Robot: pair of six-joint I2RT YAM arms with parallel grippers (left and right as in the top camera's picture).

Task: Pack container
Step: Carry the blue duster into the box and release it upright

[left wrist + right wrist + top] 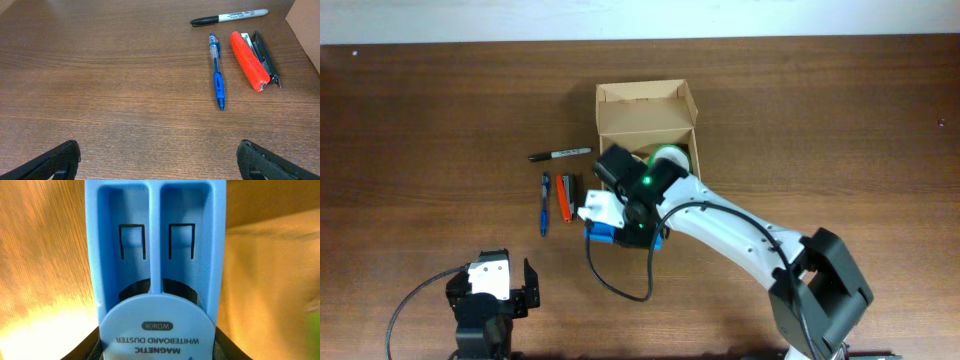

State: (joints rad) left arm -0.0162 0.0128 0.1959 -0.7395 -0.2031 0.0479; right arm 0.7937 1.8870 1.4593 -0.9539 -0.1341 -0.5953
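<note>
The robot's right gripper should release the magnetic whiteboard duster inside the cardboard box [632, 168], next to the green tape roll. The duster is now just in front of the box.
The container [645, 120], a tan cardboard box with its lid flap open, stands at the table's middle back; one corner of it shows in the left wrist view [307, 30]. A green tape roll [670, 158] lies inside it. Just in front of the box, my right gripper [620, 228] is shut on a blue magnetic whiteboard duster packet [610, 236]. In the right wrist view the packet [155, 255] fills the middle, and my right gripper [157, 352] has its dark fingers pressed against both of its sides. My left gripper [492, 290] is open near the front left edge, and in its own view the left gripper [157, 150] holds nothing.
Left of the box lie a black marker [560, 154], a blue pen [545, 203] and a red-orange stapler [566, 197]. The left wrist view shows the marker [230, 17], the pen [216, 75] and the stapler [249, 67] ahead, with bare wood in front of them.
</note>
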